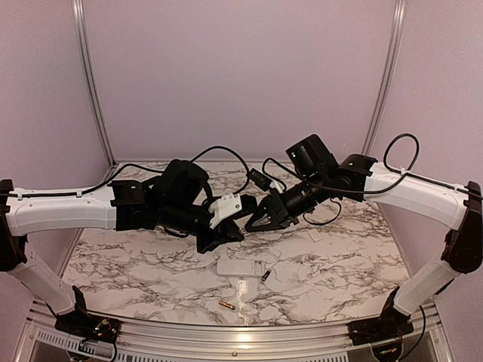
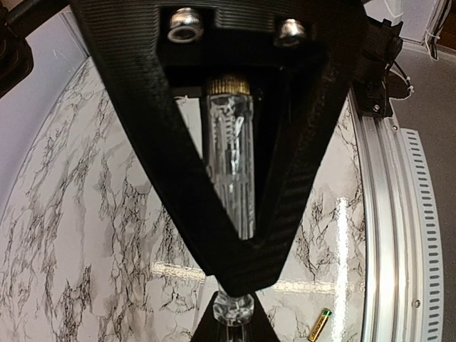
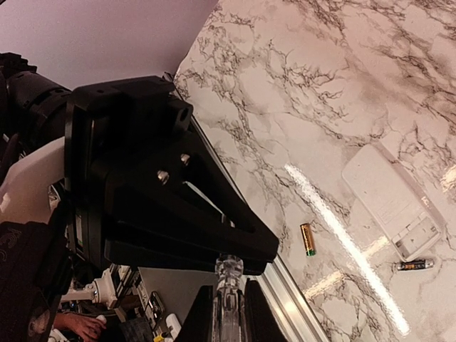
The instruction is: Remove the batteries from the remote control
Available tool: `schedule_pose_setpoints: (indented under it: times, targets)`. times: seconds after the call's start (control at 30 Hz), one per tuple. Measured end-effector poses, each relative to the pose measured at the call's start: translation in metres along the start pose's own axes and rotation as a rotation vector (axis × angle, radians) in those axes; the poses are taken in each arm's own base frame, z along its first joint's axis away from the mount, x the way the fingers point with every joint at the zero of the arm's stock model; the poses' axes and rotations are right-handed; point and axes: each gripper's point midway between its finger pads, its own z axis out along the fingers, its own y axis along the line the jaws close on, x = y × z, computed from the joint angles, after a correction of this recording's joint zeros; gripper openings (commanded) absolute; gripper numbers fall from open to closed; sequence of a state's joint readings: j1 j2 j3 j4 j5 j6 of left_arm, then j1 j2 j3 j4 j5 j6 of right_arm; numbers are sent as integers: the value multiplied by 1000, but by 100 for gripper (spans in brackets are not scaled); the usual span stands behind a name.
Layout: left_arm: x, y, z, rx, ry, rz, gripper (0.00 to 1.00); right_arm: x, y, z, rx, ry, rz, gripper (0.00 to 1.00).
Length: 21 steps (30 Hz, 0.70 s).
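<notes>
The clear-handled tool will go down from my left gripper onto the marble (image 1: 173,246) beyond the closed end of the white remote control.
The white remote control (image 1: 240,267) lies flat on the marble table, also in the right wrist view (image 3: 394,206), with its open recess at one end. The dark battery (image 1: 266,276) lies just right of it (image 3: 415,265). The golden-orange battery (image 1: 226,305) lies nearer the front edge (image 2: 320,324) (image 3: 307,239). My left gripper (image 1: 240,230) and right gripper (image 1: 255,221) meet tip to tip above and behind the remote. Both are closed on one clear-handled tool (image 2: 229,164): the left gripper (image 2: 234,320) on its end, the right gripper (image 3: 229,306) along its handle (image 3: 229,274).
A small flat white piece (image 1: 315,234) lies right of the grippers. Black cables (image 1: 226,154) trail over the back of the table. An aluminium rail (image 2: 385,235) runs along the table's front edge. Purple walls enclose the back and sides.
</notes>
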<state>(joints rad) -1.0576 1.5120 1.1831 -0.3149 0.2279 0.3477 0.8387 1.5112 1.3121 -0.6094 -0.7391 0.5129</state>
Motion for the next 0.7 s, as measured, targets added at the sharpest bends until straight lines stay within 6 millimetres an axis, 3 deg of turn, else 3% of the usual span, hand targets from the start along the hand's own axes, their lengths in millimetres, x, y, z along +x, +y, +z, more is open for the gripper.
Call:
schedule_pose_setpoints:
  times: [0.23,0.43,0.7]
  targets:
    - [0,-3,1,-1,2,-6,0,0,-1,1,7,-2,9,1]
    - [0,0,0,-28,-2,-36,0,-5,-1,0,37,-24,6,17]
    - [13,1,-13,-90,-19,-131,0,-16,-10,-4,102,-79,22,28]
